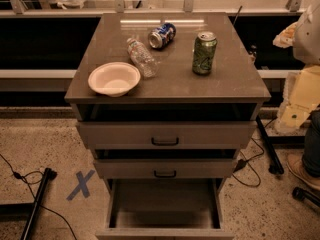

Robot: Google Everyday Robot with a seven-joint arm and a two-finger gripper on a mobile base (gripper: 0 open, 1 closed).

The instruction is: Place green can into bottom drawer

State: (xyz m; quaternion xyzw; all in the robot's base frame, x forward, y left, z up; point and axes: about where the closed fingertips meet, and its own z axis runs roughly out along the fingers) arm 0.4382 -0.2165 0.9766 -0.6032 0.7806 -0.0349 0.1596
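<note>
Next, I grip the standing green can on the cabinet top around the middle of its body (203,55).
The green can (204,53) stands upright on the right side of the cabinet top (225,81); it has pale markings and a silver top. The bottom drawer (165,232) is pulled out toward me, and its bare grey interior shows with nothing inside. The two shallower drawers with black handles above it are pushed in, the upper one (165,134) and the middle one (165,168). My open gripper is in view at the right edge of this frame.
On the cabinet top also lie a blue soda can (162,35) on its side, a clear plastic bottle (141,57) on its side and a white bowl (114,78). Cables, a black stand (37,199) and a blue floor cross (81,185) are to the left; my pale gripper is to the right.
</note>
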